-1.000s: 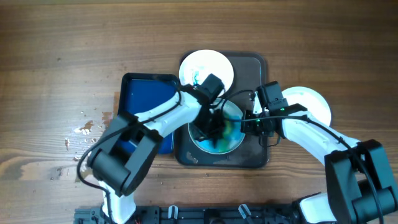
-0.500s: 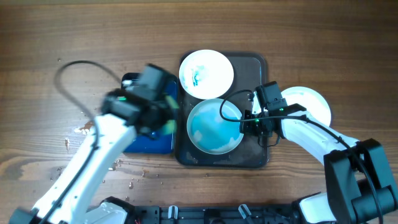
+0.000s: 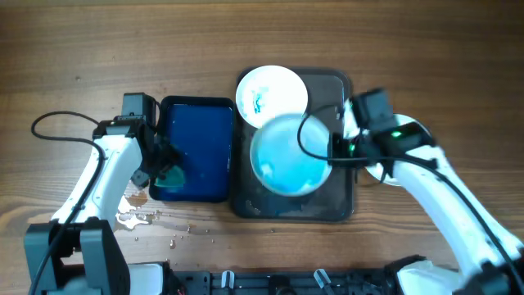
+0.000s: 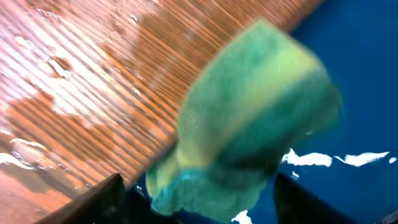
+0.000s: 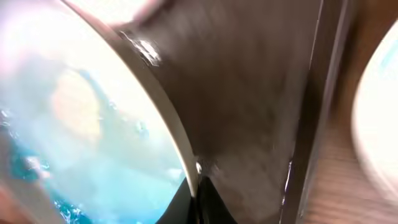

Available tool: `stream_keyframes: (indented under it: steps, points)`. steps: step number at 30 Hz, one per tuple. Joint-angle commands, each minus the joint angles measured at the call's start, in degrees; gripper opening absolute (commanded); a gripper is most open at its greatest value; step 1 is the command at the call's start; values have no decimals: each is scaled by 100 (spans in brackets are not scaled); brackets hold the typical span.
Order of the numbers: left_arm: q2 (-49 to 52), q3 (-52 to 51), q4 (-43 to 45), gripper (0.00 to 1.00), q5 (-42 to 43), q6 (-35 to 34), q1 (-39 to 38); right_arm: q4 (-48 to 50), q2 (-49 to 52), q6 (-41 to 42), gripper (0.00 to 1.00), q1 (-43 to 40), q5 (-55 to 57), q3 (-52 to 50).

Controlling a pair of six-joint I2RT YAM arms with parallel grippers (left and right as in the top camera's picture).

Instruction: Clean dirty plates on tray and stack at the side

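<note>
The robot's right gripper should put the plate smeared with blue, now tilted over the dark tray, down on top of the white plate (image 3: 395, 147) beside the tray.
A plate smeared with blue (image 3: 285, 156) hangs tilted over the dark tray (image 3: 336, 209). My right gripper (image 3: 336, 147) is shut on that plate's right rim (image 5: 177, 130), its fingers pinching the edge at the bottom of the right wrist view (image 5: 198, 196). A second dirty plate (image 3: 272, 94), white with blue marks, lies at the tray's back. The green sponge (image 3: 169, 174) sits at the left edge of the blue tub (image 3: 201, 139). My left gripper (image 3: 161, 174) is open, its jaws wide on either side of the sponge (image 4: 249, 118), not pressing it.
A clean white plate (image 3: 378, 174) lies on the table right of the tray, mostly under my right arm, and shows at the right wrist view's edge (image 5: 379, 124). Water drops (image 3: 135, 215) wet the wood left of the tub.
My left arm swung from the tray to the tub's left edge with the sponge and its jaws opened. My right gripper raised the blue-smeared plate off the tray.
</note>
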Motion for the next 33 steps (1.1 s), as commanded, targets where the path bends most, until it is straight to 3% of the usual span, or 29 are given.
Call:
stream_keyframes:
  steps: [1,3,8,10,14,16,20,24,29,31,33]
  points:
    - [-79,98,-17,82,824,74,37,-125,-144,-212,4,258,535,942]
    - [-210,107,-13,100,1029,72,37,339,-63,-26,4,723,962,1145]
    - [-297,107,-15,100,1040,72,37,2175,1027,772,4,2076,2256,1145]
    - [-295,107,-24,100,1043,74,37,2905,1757,979,4,2562,3432,1145]
    - [-295,107,-404,100,1021,74,37,3432,2238,745,4,3097,4441,1145]
    - [-295,107,-391,100,1021,72,37,3480,2208,256,4,3263,4557,1156]
    - [-295,107,-378,100,1021,72,37,3692,1878,-804,5,3851,6140,1189]
    - [-295,107,-378,100,1021,72,37,4996,1716,-2852,4,4400,7969,1189]
    - [-295,107,-378,100,1021,72,37,6957,1718,-4913,4,4739,8507,1187]
    - [-295,107,-378,100,1021,72,37,7154,1720,-5451,4,4782,8505,1187]
    - [-295,107,-378,100,1021,72,37,7112,1722,-5475,4,4822,8505,1182]
